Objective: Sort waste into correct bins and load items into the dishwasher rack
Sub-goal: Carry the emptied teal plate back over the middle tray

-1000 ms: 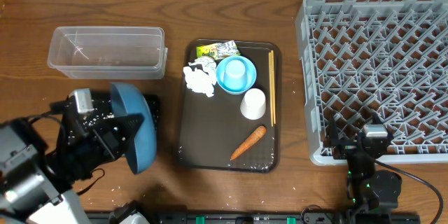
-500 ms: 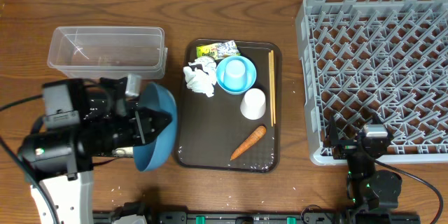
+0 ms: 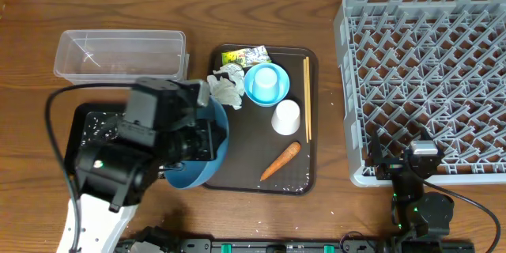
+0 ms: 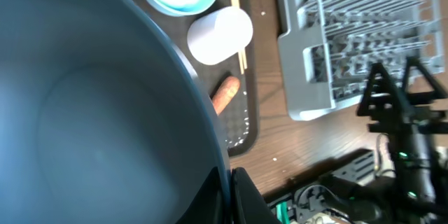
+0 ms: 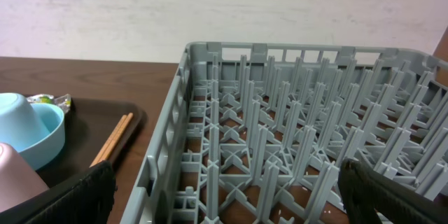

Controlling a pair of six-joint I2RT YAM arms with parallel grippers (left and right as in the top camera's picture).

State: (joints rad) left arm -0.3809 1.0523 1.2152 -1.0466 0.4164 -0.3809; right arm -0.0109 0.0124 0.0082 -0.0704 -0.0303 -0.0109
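Next, I release the large dark blue bowl with my left gripper on the brown tray [image 3: 237, 141] between tissue and carrot.
The large dark blue bowl [image 3: 207, 156] hangs over the left edge of the brown tray [image 3: 237, 175], and my left gripper [image 4: 229, 185] is shut on its rim. It fills most of the left wrist view as the bowl [image 4: 91, 105], and its inside looks empty. On the tray lie a tissue [image 3: 227, 88], a wrapper [image 3: 245, 55], a small light blue bowl [image 3: 266, 84], a white cup [image 3: 286, 116], chopsticks [image 3: 307, 107] and a carrot [image 3: 281, 160]. My right gripper [image 5: 231, 196] stands open at the near left corner of the grey rack [image 3: 427, 79].
A clear tub [image 3: 118, 55] sits at the back left. The black tray [image 3: 91, 130], speckled with rice grains, lies partly under my left arm. The right arm's base [image 3: 423, 209] is at the table's front edge.
My left arm has swung the dark blue bowl to the right, from above the black tray to the brown tray's left edge. The bowl has turned from on edge towards level. The right arm is still.
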